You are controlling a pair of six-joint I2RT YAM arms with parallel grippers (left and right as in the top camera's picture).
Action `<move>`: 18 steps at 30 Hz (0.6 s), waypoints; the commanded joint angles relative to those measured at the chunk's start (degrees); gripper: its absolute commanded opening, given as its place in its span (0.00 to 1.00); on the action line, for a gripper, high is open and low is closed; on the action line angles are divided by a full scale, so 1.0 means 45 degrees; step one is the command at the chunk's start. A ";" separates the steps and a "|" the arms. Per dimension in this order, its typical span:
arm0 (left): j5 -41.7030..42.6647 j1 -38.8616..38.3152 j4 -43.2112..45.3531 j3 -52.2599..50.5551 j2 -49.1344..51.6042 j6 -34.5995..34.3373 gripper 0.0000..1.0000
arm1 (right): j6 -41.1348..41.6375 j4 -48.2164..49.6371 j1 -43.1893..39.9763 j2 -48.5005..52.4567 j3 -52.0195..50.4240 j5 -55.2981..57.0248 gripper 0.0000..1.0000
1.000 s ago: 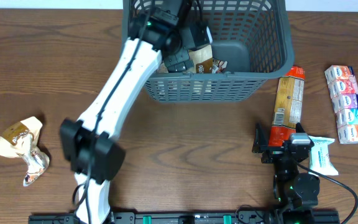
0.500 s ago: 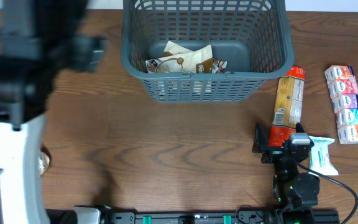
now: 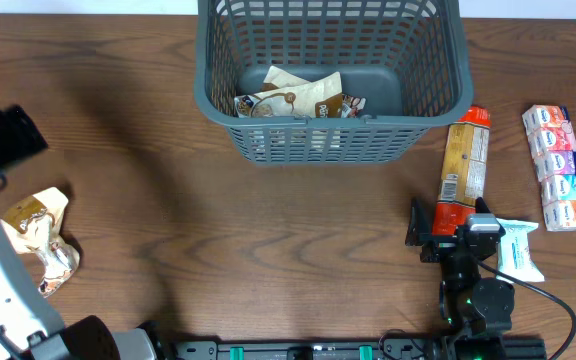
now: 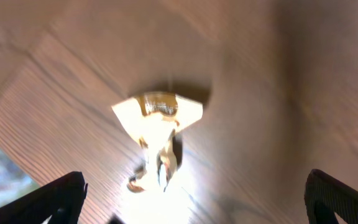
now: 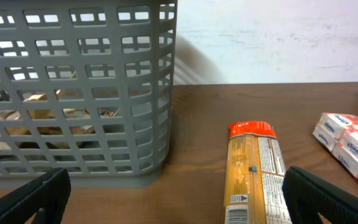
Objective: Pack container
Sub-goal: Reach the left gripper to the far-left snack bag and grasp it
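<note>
Next, the left gripper should move to the crumpled white-and-brown packet and close on the packet's narrow middle (image 3: 46,239) (image 4: 160,140), between its two wider ends.
The dark grey-blue container (image 3: 432,90) stands at the back centre, with brown-and-white packets (image 3: 293,92) on its floor. It also shows in the right wrist view (image 5: 73,93). My left gripper (image 3: 6,136) is at the far left, open and empty, high above a crumpled white-and-brown packet (image 3: 38,240). In the left wrist view, that packet (image 4: 158,127) lies ahead of the gripper (image 4: 194,211), blurred. My right gripper (image 3: 448,222) rests open near the front right. The near end of an orange pasta packet (image 5: 253,168) lies between its fingers, not gripped.
A pack of pink-and-blue tissue packets (image 3: 560,167) lies at the far right, also in the right wrist view (image 5: 347,146). A small white packet (image 3: 518,248) lies beside the right gripper. The orange pasta packet (image 3: 465,165) lies just right of the container.
My left arm has come out of the container and swung to the far left, above the crumpled packet. A packet stays in the container. The right arm has not moved.
</note>
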 commanded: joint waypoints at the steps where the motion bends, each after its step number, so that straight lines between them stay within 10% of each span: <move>1: 0.0520 0.0107 0.0704 -0.2467 -0.0646 -0.0787 0.99 | 0.0219 -0.0053 0.0083 -0.0068 -0.0029 -0.0083 0.99; 9: 0.0505 0.0131 0.3283 -0.8218 -0.1943 -0.1729 0.99 | 0.0214 -0.0053 0.0083 -0.0068 -0.0029 -0.0078 0.99; 18: 0.0505 0.0151 0.3575 -0.9423 -0.2628 -0.0160 0.99 | 0.0214 -0.0053 0.0083 -0.0068 -0.0029 -0.0078 0.99</move>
